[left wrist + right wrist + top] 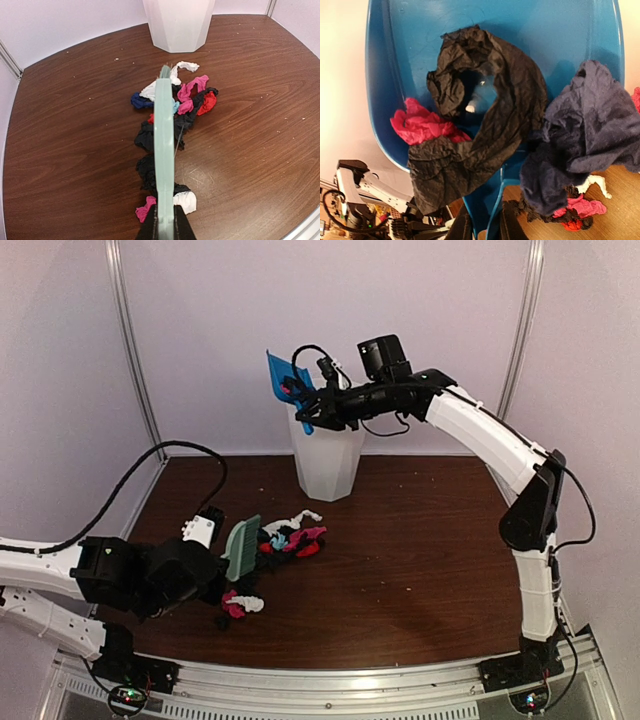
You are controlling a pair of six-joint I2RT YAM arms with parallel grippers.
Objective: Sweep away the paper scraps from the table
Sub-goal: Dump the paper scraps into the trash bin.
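Observation:
Next, I set the blue dustpan down with my right gripper on the bare table (359, 596) between the paper scraps and the metal rail.
My left gripper (165, 226) is shut on the handle of a mint-green hand brush (164, 140). The brush stands on edge over a line of paper scraps (192, 100) in pink, white, black, navy and red on the table (75, 150). From above, the scraps (295, 537) lie beside the brush (240, 545), with a few more (240, 605) nearer me. My right gripper (482, 225) is shut on the handle of a blue dustpan (420, 30), held tilted above a white bin (328, 455). Black (495, 100), navy (585, 125) and pink (420, 125) scraps are tumbling out of the pan.
The white bin stands at the back middle of the table (420, 570). White walls and metal posts close in the back and sides. A metal rail (330, 680) runs along the front edge. Small pale crumbs dot the wood.

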